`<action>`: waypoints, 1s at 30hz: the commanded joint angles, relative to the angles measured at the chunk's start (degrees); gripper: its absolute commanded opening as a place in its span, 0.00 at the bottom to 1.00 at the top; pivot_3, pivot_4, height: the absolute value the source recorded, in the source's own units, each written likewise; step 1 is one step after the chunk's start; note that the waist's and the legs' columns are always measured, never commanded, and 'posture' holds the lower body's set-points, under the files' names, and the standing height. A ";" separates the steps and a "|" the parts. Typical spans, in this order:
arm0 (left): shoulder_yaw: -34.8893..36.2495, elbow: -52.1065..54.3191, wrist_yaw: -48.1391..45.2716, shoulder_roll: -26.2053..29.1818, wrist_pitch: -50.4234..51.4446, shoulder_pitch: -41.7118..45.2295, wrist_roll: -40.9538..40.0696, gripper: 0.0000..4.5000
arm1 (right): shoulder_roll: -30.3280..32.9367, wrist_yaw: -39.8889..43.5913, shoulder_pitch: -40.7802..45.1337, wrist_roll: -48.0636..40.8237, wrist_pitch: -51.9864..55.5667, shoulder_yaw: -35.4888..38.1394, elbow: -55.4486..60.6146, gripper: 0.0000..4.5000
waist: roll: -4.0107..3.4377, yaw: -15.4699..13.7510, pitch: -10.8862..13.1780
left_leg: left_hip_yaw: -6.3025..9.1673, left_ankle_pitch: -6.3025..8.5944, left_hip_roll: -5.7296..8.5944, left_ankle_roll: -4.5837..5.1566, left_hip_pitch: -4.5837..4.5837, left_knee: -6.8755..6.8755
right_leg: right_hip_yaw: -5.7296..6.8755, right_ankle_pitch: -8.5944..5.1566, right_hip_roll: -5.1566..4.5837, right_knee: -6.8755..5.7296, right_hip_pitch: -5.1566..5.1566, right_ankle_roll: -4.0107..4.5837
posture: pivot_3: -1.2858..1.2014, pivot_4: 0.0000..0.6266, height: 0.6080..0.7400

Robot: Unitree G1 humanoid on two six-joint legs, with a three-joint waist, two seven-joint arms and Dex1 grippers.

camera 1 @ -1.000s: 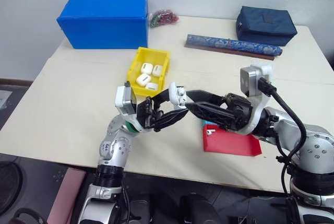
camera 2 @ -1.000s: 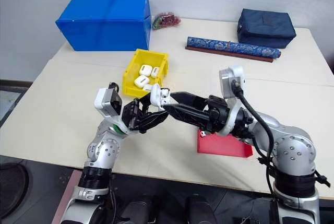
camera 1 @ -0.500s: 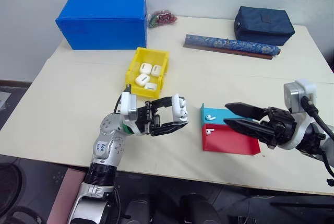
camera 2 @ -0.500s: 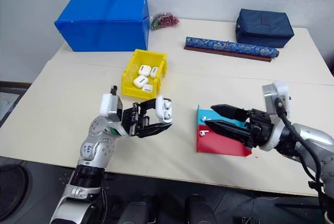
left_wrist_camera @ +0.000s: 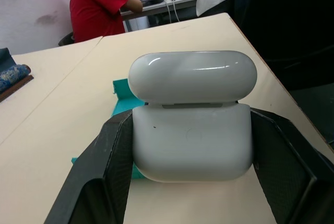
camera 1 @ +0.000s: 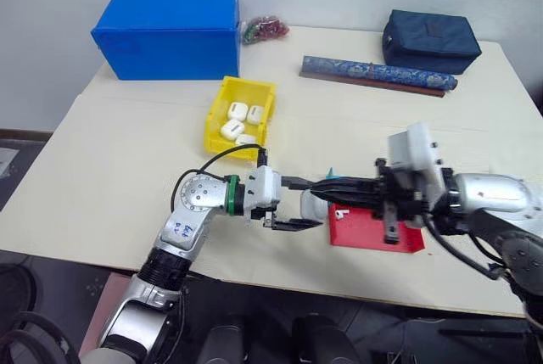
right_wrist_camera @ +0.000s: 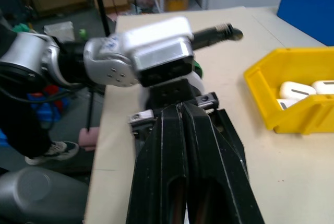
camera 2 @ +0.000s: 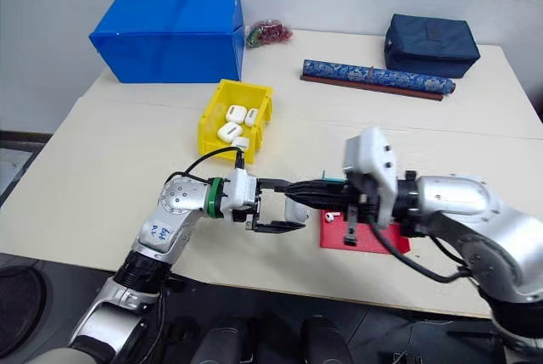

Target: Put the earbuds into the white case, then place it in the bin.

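Next, my left gripper releases the white case in the yellow bin (camera 1: 252, 122), between the back and front white cases.
My left gripper (camera 1: 304, 204) points to the right, level, and is shut on the white case (camera 1: 312, 207) just left of the red tray (camera 1: 373, 235). In the left wrist view the case (left_wrist_camera: 192, 130) sits between both fingers (left_wrist_camera: 104, 174), its lid open, tipped back on its hinge. My right gripper (camera 1: 333, 186) reaches leftward, fingers shut together, with its tips at the top of the case; I see nothing between them. One earbud (camera 1: 341, 210) lies on the red tray. The yellow bin (camera 1: 214, 118) stands behind, holding several white cases.
A teal tray (left_wrist_camera: 122, 101) lies beside the red one. The big blue box (camera 1: 168, 29) sits at the back left. A dark blue pouch (camera 1: 431, 40) and a long patterned roll (camera 1: 377, 74) lie at the back right. A person in red (left_wrist_camera: 99, 4) sits beyond the table.
My right gripper swung back in from the right and shut, its tips now at the case. My left gripper rolled and sank a little with the case.
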State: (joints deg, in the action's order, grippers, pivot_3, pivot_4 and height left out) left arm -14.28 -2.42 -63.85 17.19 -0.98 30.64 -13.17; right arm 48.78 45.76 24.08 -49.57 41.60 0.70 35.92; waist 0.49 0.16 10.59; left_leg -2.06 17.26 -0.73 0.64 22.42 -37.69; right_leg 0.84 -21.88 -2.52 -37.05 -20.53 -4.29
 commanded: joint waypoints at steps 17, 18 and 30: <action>12.08 8.79 7.88 5.15 9.40 -6.34 -10.06 0.62 | -8.02 4.51 -32.71 4.73 -16.70 27.69 1.99 0.09 | 0.04 -0.35 -0.01 | 0.07 -0.01 0.00 -0.02 -0.04 0.02 | 0.13 0.00 0.00 -0.27 0.10 -0.01 | 0.52 0.24 1.00; 14.26 8.20 10.75 5.21 10.93 -5.79 -10.37 0.62 | -10.74 4.12 -36.44 5.50 -19.13 30.55 2.81 0.13 | 0.04 -0.26 -0.01 | 0.12 -0.02 0.01 -0.03 -0.04 -0.01 | 0.16 0.01 0.01 -0.43 0.10 -0.02 | 0.52 0.24 1.00; 21.03 -19.49 34.55 4.59 19.17 16.98 -2.21 0.62 | -25.30 -1.94 -47.98 16.17 -37.19 30.39 6.42 0.99 | 0.15 -0.08 -0.01 | -0.08 -0.22 0.07 -0.27 -0.35 0.08 | -0.11 0.01 0.03 -0.68 -0.04 -0.02 | 0.52 0.24 1.00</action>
State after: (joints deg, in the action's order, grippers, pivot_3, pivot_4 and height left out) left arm 7.57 -17.43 -30.67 22.35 20.62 45.24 -17.44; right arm 23.63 42.68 -23.18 -32.07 6.19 31.75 39.56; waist 0.65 0.09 10.58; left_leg -2.15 17.03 -0.65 0.35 22.07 -37.56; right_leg 0.72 -21.87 -2.50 -37.75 -20.58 -4.30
